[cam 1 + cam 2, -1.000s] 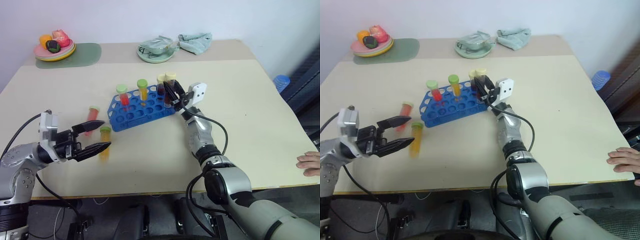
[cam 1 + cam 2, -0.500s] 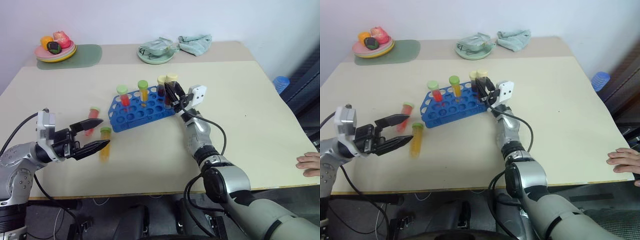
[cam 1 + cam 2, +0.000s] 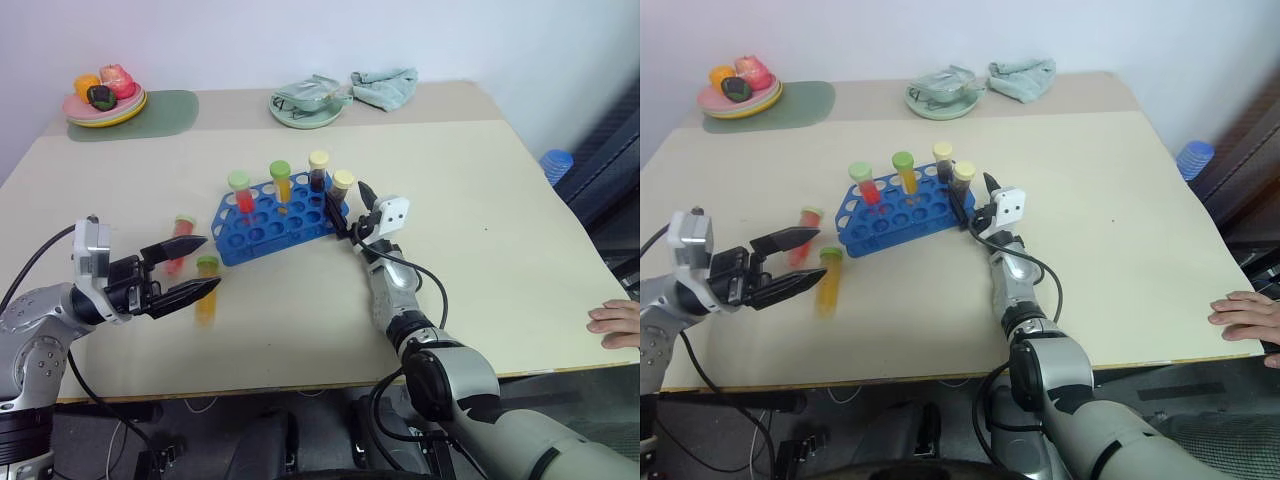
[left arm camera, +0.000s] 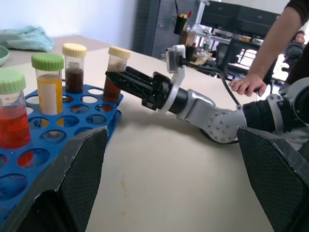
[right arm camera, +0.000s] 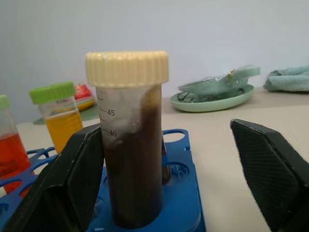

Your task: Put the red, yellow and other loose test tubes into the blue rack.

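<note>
Next, I close my left gripper on the upper body (image 3: 207,279) of the loose yellow test tube, just below its green cap.
The blue rack (image 3: 262,232) stands mid-table holding a red tube (image 3: 241,192), a yellow tube (image 3: 282,181) and two dark brown cream-capped tubes (image 3: 318,171). The nearer brown tube (image 5: 131,145) stands upright in the rack's corner hole, between the fingers of my open right gripper (image 3: 352,208), which do not touch it. Two loose green-capped test tubes lie left of the rack: a red one (image 3: 182,232) and a yellow one (image 3: 207,296). My left gripper (image 3: 210,263) hovers open over them, holding nothing; its fingers partly cover both.
A plate of fruit (image 3: 104,98) sits on a green mat at the back left. A green plate with a plastic bag (image 3: 305,101) and a teal cloth (image 3: 384,86) lie at the back. A person's hand (image 3: 615,326) rests on the table's right edge.
My right gripper has opened and let go of the brown tube, which now stands in the rack's corner hole. The right hand sank a little. The left arm has not moved.
</note>
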### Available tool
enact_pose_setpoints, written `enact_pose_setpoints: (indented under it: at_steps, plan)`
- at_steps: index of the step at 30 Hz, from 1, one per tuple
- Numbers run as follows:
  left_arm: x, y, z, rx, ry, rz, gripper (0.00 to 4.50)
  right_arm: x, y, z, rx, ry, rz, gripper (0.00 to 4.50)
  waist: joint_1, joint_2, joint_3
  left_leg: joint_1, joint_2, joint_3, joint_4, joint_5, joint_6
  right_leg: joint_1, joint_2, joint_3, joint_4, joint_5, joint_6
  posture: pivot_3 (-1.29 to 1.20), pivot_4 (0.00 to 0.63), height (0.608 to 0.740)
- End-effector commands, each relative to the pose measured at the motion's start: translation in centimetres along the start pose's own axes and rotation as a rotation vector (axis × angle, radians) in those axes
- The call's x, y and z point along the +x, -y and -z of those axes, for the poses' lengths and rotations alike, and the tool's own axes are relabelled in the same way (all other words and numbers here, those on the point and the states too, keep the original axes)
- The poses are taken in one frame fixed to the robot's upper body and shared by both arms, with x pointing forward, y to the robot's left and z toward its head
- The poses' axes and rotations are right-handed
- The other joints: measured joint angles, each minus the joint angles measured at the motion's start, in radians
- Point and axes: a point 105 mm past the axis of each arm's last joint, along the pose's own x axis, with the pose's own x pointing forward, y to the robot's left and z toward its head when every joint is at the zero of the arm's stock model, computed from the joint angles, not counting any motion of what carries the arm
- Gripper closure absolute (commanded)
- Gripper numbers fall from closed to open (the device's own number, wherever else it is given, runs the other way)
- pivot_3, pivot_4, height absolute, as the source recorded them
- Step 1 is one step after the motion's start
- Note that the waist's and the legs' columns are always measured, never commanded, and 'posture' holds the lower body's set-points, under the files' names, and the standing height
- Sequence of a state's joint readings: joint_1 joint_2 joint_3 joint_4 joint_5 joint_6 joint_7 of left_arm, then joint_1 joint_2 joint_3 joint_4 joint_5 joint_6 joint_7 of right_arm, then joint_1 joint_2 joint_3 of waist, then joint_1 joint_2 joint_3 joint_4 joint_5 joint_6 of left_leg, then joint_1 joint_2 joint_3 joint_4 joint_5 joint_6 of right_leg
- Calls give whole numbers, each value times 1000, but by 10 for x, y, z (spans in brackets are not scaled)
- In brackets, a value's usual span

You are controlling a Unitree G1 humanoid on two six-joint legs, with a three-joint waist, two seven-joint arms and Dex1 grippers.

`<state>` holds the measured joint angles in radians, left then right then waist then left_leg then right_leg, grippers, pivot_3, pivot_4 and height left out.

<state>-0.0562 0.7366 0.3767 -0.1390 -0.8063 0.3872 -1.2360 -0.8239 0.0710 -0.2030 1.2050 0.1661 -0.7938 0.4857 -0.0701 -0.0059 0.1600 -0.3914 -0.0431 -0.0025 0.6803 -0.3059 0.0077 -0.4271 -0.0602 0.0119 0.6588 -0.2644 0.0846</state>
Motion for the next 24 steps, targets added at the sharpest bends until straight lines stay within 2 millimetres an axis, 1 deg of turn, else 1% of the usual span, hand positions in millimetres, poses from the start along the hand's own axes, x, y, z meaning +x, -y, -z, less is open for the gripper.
enact_pose_setpoints:
  at_steps: [1,3,6,8,9,12,13,14,15,17,19,20,22,24]
  plan:
    - [2,1,-12,37,41,4,124,3,0,-20,-112,75,-46,309,0,0,0,0,0,0,0,0,0,0,0,0,0,0,0,0,150,740]
    - [2,-2,-12,32,61,-22,124,-2,6,-27,-200,85,-85,309,2,0,0,0,0,0,0,0,0,0,0,0,0,0,0,0,150,740]
    - [4,-9,-14,-6,111,-99,124,-13,16,-36,-265,65,-135,309,7,0,0,0,0,0,0,0,1,1,0,0,-1,0,0,0,150,740]
    - [5,-17,-10,-28,100,-219,124,-27,23,-48,-300,39,-181,309,13,0,0,0,0,0,0,-1,1,1,0,0,-2,0,0,0,150,740]
    - [5,-19,-9,-30,89,-260,124,-32,24,-52,-300,30,-196,309,17,0,0,0,0,0,0,-1,2,1,0,0,-2,0,0,0,150,740]
    - [2,-14,0,-79,-24,-366,124,-67,30,-78,-337,-100,-317,309,27,1,0,-1,1,0,-1,-4,6,0,0,0,-3,0,0,0,150,740]
    - [1,-13,2,-89,-52,-388,124,-76,27,-83,-334,-143,-350,309,30,1,0,-1,1,0,-1,-4,7,0,0,0,-3,0,0,0,150,740]
    - [-1,-13,4,-66,-98,-430,124,-89,25,-92,-335,-192,-408,309,32,1,0,-1,1,0,-1,-5,9,1,0,0,-4,0,0,0,150,740]
    - [-3,-14,5,-48,-127,-457,124,-97,22,-98,-332,-229,-447,309,35,1,1,-1,1,0,-2,-6,10,1,0,0,-5,0,0,0,150,740]
    - [-2,-11,0,-85,-131,-477,124,-124,18,-113,-315,-337,-557,309,40,1,1,-1,1,0,-1,-6,10,3,0,0,-7,0,0,0,150,740]
    - [-1,-15,-3,-144,-172,-551,124,-146,21,-129,-307,-447,-641,309,51,0,1,0,1,0,-2,-6,10,4,0,0,-8,0,0,0,150,740]
    - [-4,-21,0,-186,-235,-621,124,-153,22,-136,-313,-487,-671,309,58,-1,1,0,2,0,-2,-6,10,4,0,0,-9,0,0,0,150,740]
    - [-12,-30,7,-213,-405,-747,124,-157,24,-144,-317,-525,-697,309,60,-2,2,0,2,0,0,-6,11,6,0,0,-9,0,0,0,150,740]
    - [-5,-29,10,-304,-481,-734,124,-158,25,-149,-331,-544,-725,309,59,-3,2,0,2,0,0,-6,11,6,0,0,-9,0,1,0,150,740]
